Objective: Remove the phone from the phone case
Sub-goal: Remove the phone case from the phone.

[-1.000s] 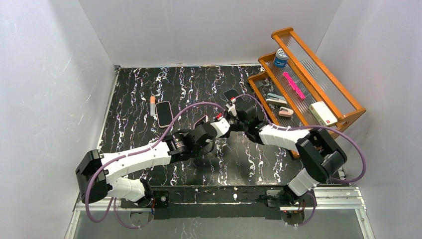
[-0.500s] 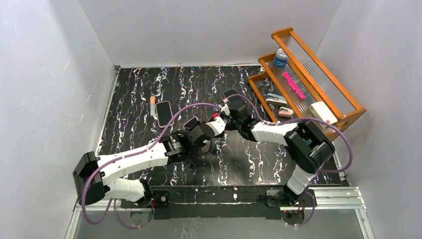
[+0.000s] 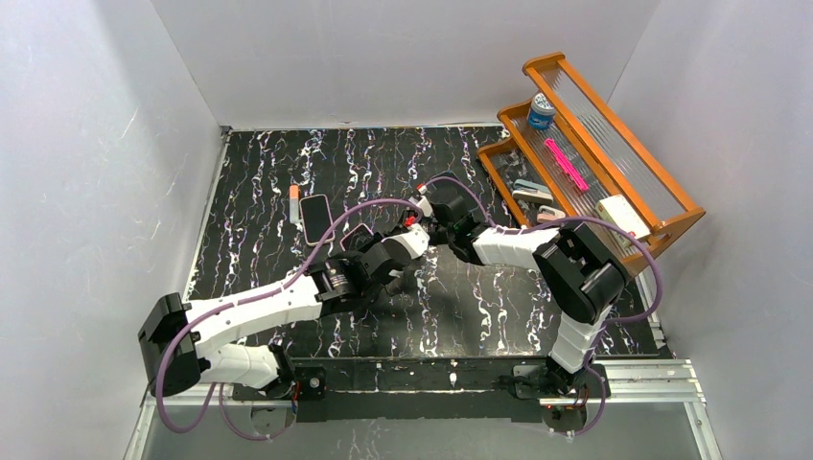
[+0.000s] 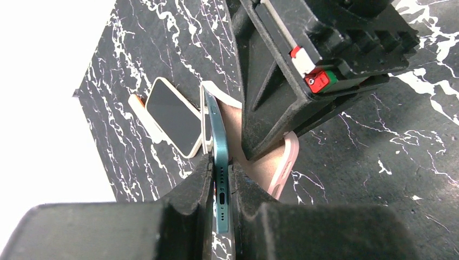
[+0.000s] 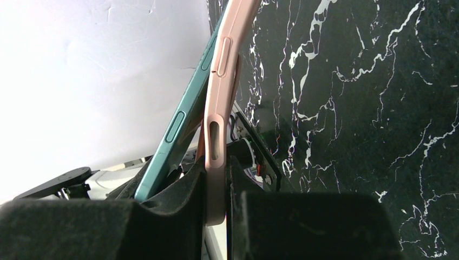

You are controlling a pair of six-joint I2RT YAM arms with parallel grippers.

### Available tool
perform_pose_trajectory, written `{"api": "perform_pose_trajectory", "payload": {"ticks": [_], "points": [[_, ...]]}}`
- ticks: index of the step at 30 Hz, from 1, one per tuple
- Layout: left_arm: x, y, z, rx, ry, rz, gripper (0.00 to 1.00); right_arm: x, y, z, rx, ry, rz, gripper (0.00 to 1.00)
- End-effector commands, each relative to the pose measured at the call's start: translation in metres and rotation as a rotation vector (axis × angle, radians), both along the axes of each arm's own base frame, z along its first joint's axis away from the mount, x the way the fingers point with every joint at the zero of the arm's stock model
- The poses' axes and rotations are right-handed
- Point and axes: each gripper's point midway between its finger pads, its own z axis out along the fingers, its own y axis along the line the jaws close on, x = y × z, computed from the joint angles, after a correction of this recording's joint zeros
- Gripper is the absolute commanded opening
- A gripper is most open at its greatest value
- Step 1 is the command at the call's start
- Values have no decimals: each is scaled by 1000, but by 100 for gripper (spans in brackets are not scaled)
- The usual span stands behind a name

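Observation:
The phone's far side still sits within the phone case's rim, so my left gripper will open and retake the phone's raised edge (image 4: 220, 157) before pulling it clear.
A teal phone (image 4: 219, 135) stands on edge, and my left gripper (image 4: 221, 165) is shut on its bottom end, by the charging port. The pink phone case (image 5: 219, 92) is pinched along its side rim by my right gripper (image 5: 216, 162), which is shut on it. In the right wrist view the phone (image 5: 176, 127) leans away from the case's near end, with a gap opening between them. In the left wrist view the case's inside (image 4: 270, 165) shows behind the phone, with one of the right gripper's fingers (image 4: 265, 108) pressed against it. Both are held above the marbled table.
A second phone in a cream case (image 3: 316, 217) lies flat on the table's left part, next to an orange marker (image 3: 293, 203). A wooden rack (image 3: 628, 168) at the right holds a small tub, a pink pen and other small items.
Both grippers have carried the phone and case leftward, toward the phone lying on the table. The right arm has stretched further left. Neither grip has changed.

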Motion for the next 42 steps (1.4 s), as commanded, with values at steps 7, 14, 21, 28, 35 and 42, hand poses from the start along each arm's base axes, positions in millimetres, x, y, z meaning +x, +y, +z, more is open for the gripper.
{"api": "perform_pose_trajectory", "payload": {"ticks": [7,14,21,28,35,42], "points": [[-13,-32,29,-160,-42,-119,0,52,-16,-12,-41,-79,-241,1],[-10,-30,18,-123,-37,-102,21,41,-18,15,27,-106,-213,1],[-7,-30,5,-69,-31,-86,35,31,-20,43,100,-126,-191,1],[-3,-23,12,-82,-62,-53,57,28,-24,52,104,-159,-192,1],[9,-19,26,-249,9,-7,67,20,-24,52,115,-164,-151,1],[15,-15,46,-429,51,-35,71,21,-29,38,41,-152,-166,1]]}}
